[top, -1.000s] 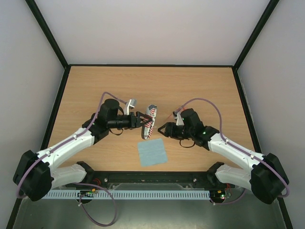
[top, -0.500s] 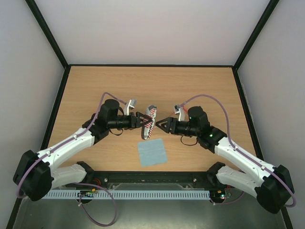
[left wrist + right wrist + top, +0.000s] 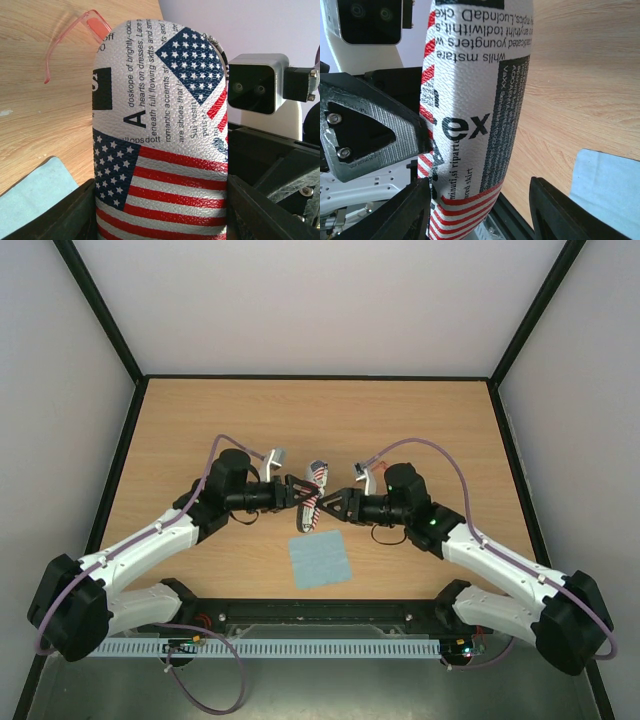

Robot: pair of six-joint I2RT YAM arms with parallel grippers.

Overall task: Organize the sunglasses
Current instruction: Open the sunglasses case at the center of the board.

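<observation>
I will use my left gripper to set the flag-print case down on the bare wood (image 3: pixel 292 489) just beyond the light blue cloth.
The flag-print case (image 3: pixel 314 490) (image 3: pixel 160 125) (image 3: pixel 470 100) is held off the table, with my left gripper (image 3: pixel 304 498) (image 3: pixel 160 212) shut on its two long sides. My right gripper (image 3: pixel 328 506) (image 3: pixel 480 200) faces it from the right and stands open. Its fingers straddle the case's lower end, with a clear gap on the far side. The sunglasses (image 3: pixel 75 40), thin with a translucent red-orange frame, lie on the wood beyond the case in the left wrist view. In the top view the right arm mostly hides them.
A square light blue cloth (image 3: pixel 319 559) (image 3: pixel 30 195) (image 3: pixel 610 185) lies flat on the wooden table (image 3: pixel 200 430), just in front of both grippers. Black rails edge the table on all sides.
My right gripper has swung left from beside the cloth up to the case and now straddles its end. The left arm and the case have stayed in place.
</observation>
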